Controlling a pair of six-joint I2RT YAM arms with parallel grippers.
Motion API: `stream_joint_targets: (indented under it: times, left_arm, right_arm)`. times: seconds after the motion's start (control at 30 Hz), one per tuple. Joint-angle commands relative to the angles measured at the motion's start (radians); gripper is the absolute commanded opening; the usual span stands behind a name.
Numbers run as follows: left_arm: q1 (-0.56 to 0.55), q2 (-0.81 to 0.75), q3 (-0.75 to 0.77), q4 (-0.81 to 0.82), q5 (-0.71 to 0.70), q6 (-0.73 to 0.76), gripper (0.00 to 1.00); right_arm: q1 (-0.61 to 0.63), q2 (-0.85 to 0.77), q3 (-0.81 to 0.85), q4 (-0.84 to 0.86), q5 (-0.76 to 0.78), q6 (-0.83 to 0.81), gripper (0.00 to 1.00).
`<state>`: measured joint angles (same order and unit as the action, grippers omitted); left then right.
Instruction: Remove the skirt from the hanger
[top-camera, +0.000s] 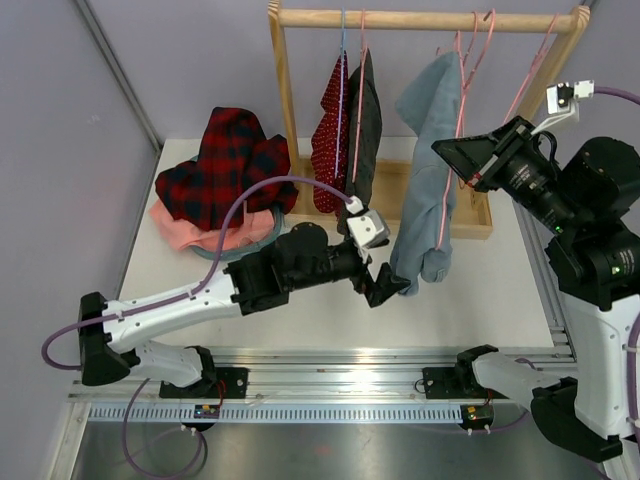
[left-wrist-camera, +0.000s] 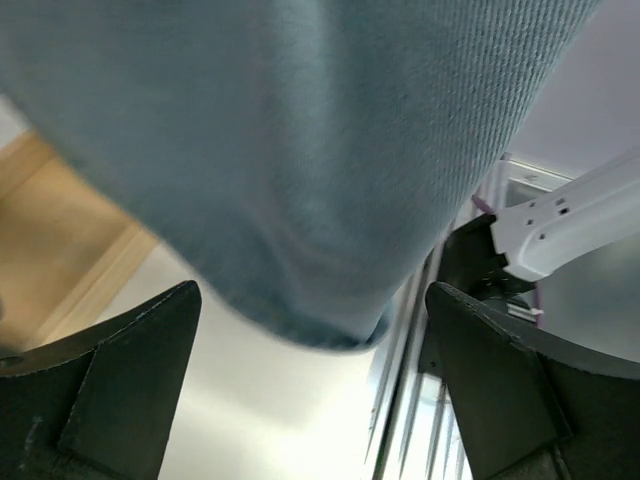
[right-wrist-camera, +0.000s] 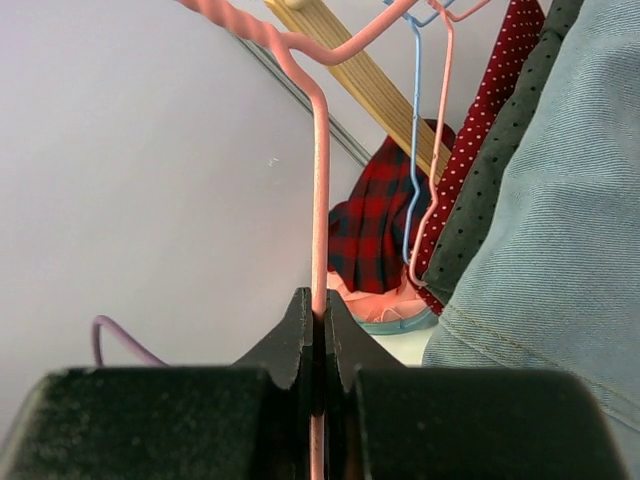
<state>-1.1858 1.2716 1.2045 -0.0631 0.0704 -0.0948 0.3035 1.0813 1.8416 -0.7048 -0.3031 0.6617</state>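
The skirt's hem hangs just beyond the left gripper's open fingers, so the robot should move that gripper in and close it around the skirt's lower fold (top-camera: 410, 268) before pulling.
The skirt (top-camera: 430, 150) is light blue denim and hangs from a pink wire hanger (top-camera: 462, 60) on the wooden rack. My right gripper (top-camera: 465, 180) is up beside the skirt's top, shut on the hanger's thin pink wire (right-wrist-camera: 321, 200), which runs straight between its closed jaws (right-wrist-camera: 320, 305). The denim (right-wrist-camera: 560, 250) fills the right side of that view. My left gripper (top-camera: 385, 290) is low at the skirt's bottom hem and stands wide open. In the left wrist view the hem (left-wrist-camera: 300, 150) hangs just above the gap between the fingers (left-wrist-camera: 312, 300), touching neither.
The wooden rack (top-camera: 420, 18) also carries a red dotted garment (top-camera: 328, 140), a dark dotted one (top-camera: 365, 120) and an empty pink hanger (top-camera: 530, 70). A red plaid pile (top-camera: 225, 160) lies on pink cloth (top-camera: 190, 232) at the back left. The rack's base (top-camera: 470, 215) sits behind the skirt.
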Motion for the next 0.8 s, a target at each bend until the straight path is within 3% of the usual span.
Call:
stream_joint_targets:
  times: [0.0,0.1,0.13,0.17,0.2,0.23,0.3,0.5,0.57,0.6,0.77]
  left_arm:
    - [-0.044,0.044,0.085,0.160,0.051,-0.031,0.99]
    - [-0.074,0.104,0.130,0.146,-0.038,-0.013,0.97]
    - [-0.087,0.124,0.151,0.140,-0.120,-0.002,0.91]
    - [-0.089,0.132,0.158,0.137,-0.142,0.006,0.81]
    - [-0.092,0.136,0.161,0.131,-0.165,0.016,0.53]
    - [-0.092,0.138,0.167,0.125,-0.176,0.017,0.34]
    - [-0.092,0.135,0.161,0.106,-0.201,0.017,0.19]
    - [-0.098,0.048,0.063,0.095,-0.189,-0.002,0.17]
    - [-0.098,0.025,0.024,0.094,-0.169,-0.013,0.46]
    - [-0.098,0.005,0.012,0.092,-0.153,-0.019,0.51]
    - [-0.098,-0.018,-0.019,0.103,-0.168,-0.022,0.50]
  right_arm:
    - [0.008,-0.049,0.021,0.091,-0.027,0.024,0.00]
    - [0.006,-0.064,0.021,0.088,-0.033,0.041,0.00]
    - [0.006,-0.066,0.022,0.088,-0.034,0.044,0.00]
    - [0.006,-0.070,0.024,0.085,-0.034,0.045,0.00]
    - [0.006,-0.070,0.025,0.082,-0.034,0.045,0.00]
    - [0.008,-0.072,0.025,0.080,-0.033,0.047,0.00]
    - [0.008,-0.070,0.030,0.074,-0.033,0.039,0.00]
    - [0.006,-0.054,0.044,0.071,-0.024,0.024,0.00]
    - [0.006,-0.047,0.048,0.070,-0.022,0.021,0.00]
    - [0.008,-0.046,0.048,0.071,-0.021,0.021,0.00]
    - [0.008,-0.046,0.045,0.082,-0.019,0.029,0.00]
